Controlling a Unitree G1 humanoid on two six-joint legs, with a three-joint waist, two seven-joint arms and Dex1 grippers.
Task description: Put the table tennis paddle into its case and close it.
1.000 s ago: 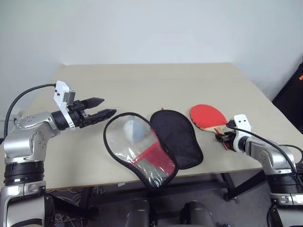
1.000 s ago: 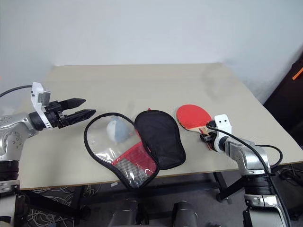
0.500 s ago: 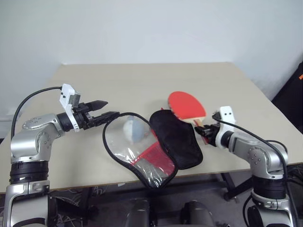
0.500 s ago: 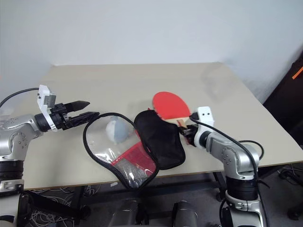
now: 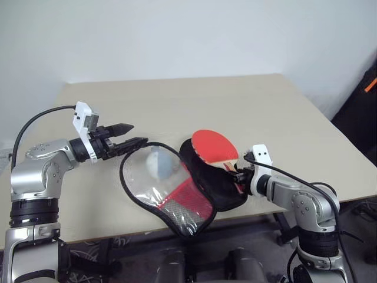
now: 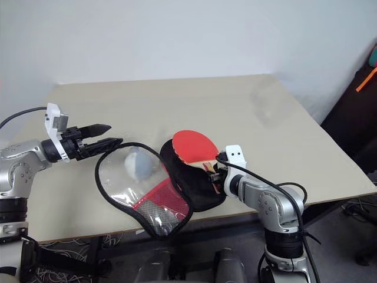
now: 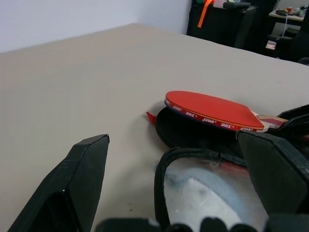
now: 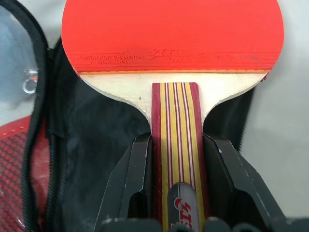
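Next, my right gripper releases the table tennis paddle on the black-lined half of the case [image 5: 212, 168] [image 8: 118, 115], next to the clear half.
The table tennis paddle [image 5: 214, 147], red-faced with a striped wooden handle [image 8: 176, 145], hovers just over the black-lined half of the case [image 5: 215, 183]. My right gripper [image 5: 237, 174] is shut on that handle. The case lies unzipped and spread flat near the table's front edge; its clear plastic half [image 5: 154, 181] shows a pale plush ball [image 5: 158, 165] and red mesh beneath. My left gripper [image 5: 131, 137] is open, held above the table just left of the clear half's black rim [image 7: 161, 179], touching nothing.
The tan table [image 5: 194, 100] stretches bare behind the case. Its front edge runs right under the case, whose tip hangs slightly past it. Dark equipment [image 6: 359, 88] stands off the table's right side.
My right gripper has carried the paddle leftward from the bare table to above the case's black half. The left gripper has stayed beside the clear half, still open.
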